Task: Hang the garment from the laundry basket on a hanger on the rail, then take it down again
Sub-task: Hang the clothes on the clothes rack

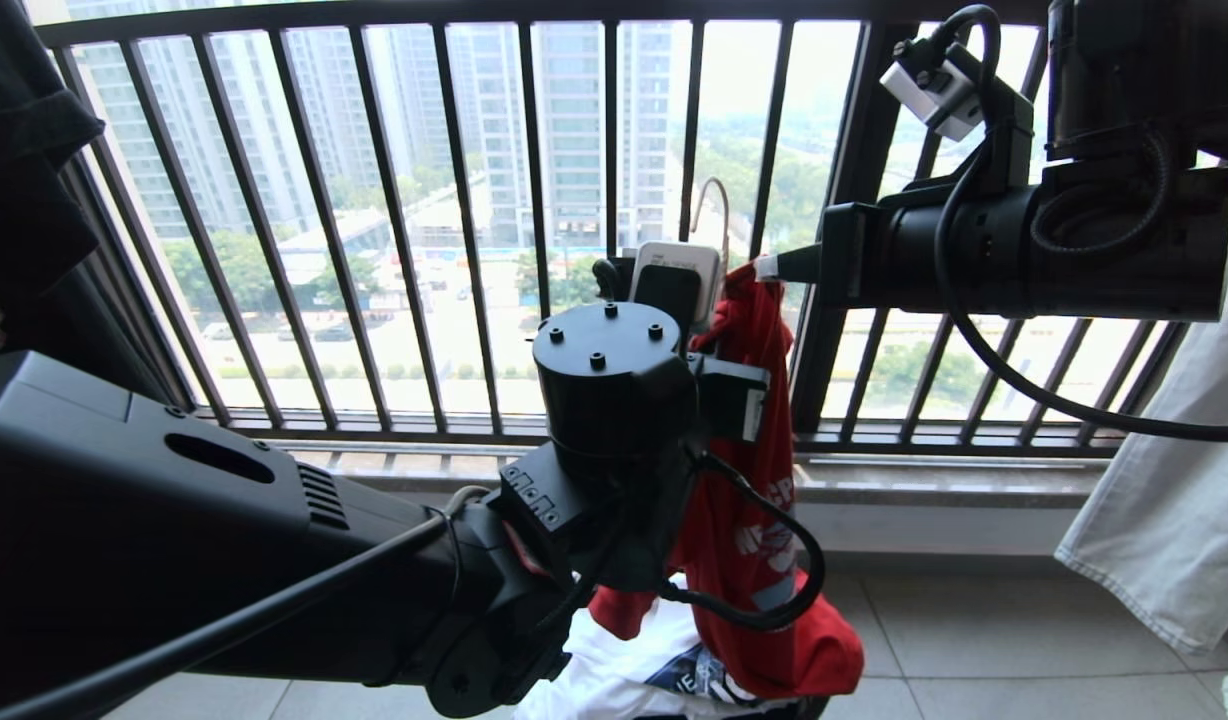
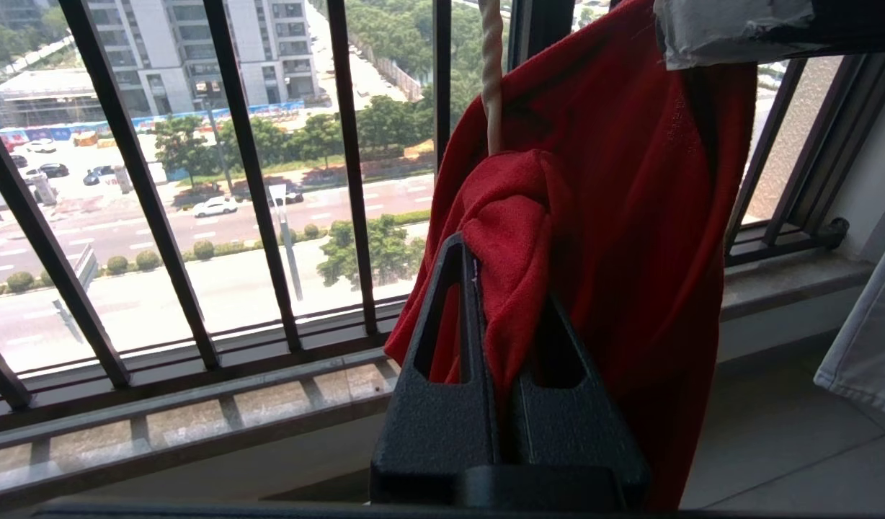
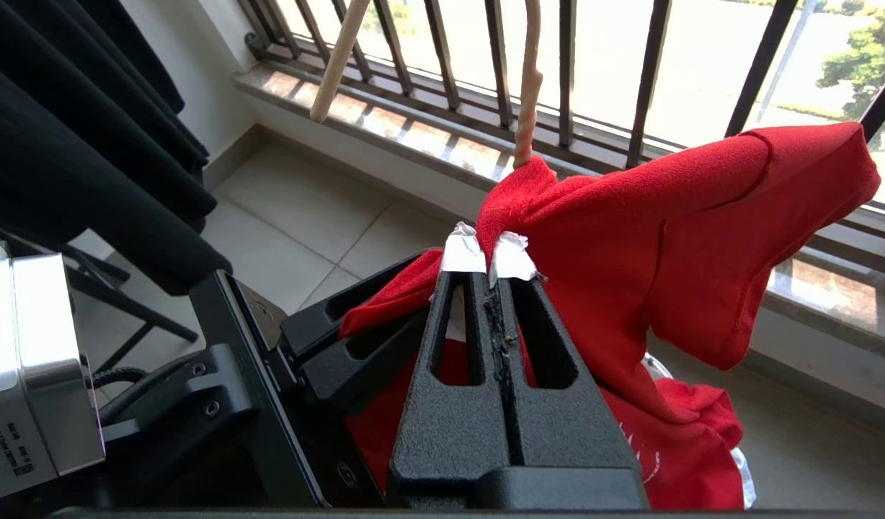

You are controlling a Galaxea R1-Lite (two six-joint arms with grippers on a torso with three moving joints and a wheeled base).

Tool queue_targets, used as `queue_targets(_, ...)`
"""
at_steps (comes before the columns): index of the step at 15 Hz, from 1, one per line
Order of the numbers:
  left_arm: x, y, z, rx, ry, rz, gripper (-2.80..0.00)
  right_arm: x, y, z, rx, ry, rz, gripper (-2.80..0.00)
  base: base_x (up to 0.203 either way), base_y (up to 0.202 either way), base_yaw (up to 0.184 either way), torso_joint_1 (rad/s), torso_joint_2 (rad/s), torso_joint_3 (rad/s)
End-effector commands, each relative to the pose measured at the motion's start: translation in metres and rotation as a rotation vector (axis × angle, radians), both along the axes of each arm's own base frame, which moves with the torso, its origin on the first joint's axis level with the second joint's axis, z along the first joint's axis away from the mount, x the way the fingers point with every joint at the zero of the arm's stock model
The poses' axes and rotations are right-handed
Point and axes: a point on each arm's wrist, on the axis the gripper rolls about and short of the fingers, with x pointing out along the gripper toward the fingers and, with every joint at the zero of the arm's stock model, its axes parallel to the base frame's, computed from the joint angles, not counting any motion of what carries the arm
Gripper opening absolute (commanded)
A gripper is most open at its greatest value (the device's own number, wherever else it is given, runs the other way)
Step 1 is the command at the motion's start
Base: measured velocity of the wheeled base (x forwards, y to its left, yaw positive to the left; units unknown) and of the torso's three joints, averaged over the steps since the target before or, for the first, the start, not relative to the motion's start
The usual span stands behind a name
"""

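Note:
I should let go of the red garment's top edge with my right gripper over the hanger [image 1: 732,250] [image 3: 531,148], just below its thin cream hook.
The red garment [image 1: 744,500] hangs bunched in front of the window bars, and its lower end drapes over clothes at the bottom edge of the head view. My left gripper [image 2: 496,274] is shut on a thick fold of the garment [image 2: 630,216] just below the hanger's thin cream hook [image 2: 491,72]. My right gripper [image 3: 489,252], with white tape on its tips, is shut on the garment's top edge [image 3: 666,238] right beside the hanger stem [image 3: 527,108]. It reaches in from the right [image 1: 771,265]. The rest of the hanger is hidden inside the cloth. The laundry basket is mostly hidden, with only part of its rim showing below the red cloth, and the rail is out of view.
A white printed T-shirt [image 1: 614,680] lies under the red cloth. A black shirt [image 1: 24,150] hangs at the left and a pale cloth [image 1: 1174,480] at the right. The barred window railing [image 1: 474,250] and stone sill [image 1: 924,480] stand close behind, above the tiled floor.

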Motion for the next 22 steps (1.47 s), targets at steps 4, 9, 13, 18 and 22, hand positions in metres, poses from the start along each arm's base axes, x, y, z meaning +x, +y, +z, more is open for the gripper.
queue_targets(4,0.000,0.000,0.003,-0.017,-0.007,0.004,-2.80,-0.012,-0.002,0.001,0.001,0.001,0.017,-2.80,0.000,0.000,0.000,0.000,0.00,0.000)
queue_targets(9,-0.001,0.001,0.010,-0.066,-0.043,0.002,-2.80,-0.018,0.002,0.000,-0.004,0.000,0.029,-2.80,0.000,0.000,0.000,0.000,0.00,0.000)
queue_targets(13,-0.001,0.002,0.012,-0.077,-0.050,0.000,-2.80,-0.020,0.005,0.001,-0.016,-0.013,0.033,0.00,0.000,0.000,0.000,0.000,0.00,0.000)
queue_targets(18,-0.003,0.004,0.017,-0.111,-0.076,0.000,-2.80,-0.023,0.004,0.003,-0.022,-0.025,0.036,0.00,0.000,0.000,0.000,0.000,0.00,0.000)
queue_targets(22,-0.006,0.009,0.026,-0.150,-0.110,0.000,-2.80,-0.036,-0.007,0.008,-0.027,-0.031,0.012,0.00,0.000,0.000,0.000,0.000,0.00,0.000)
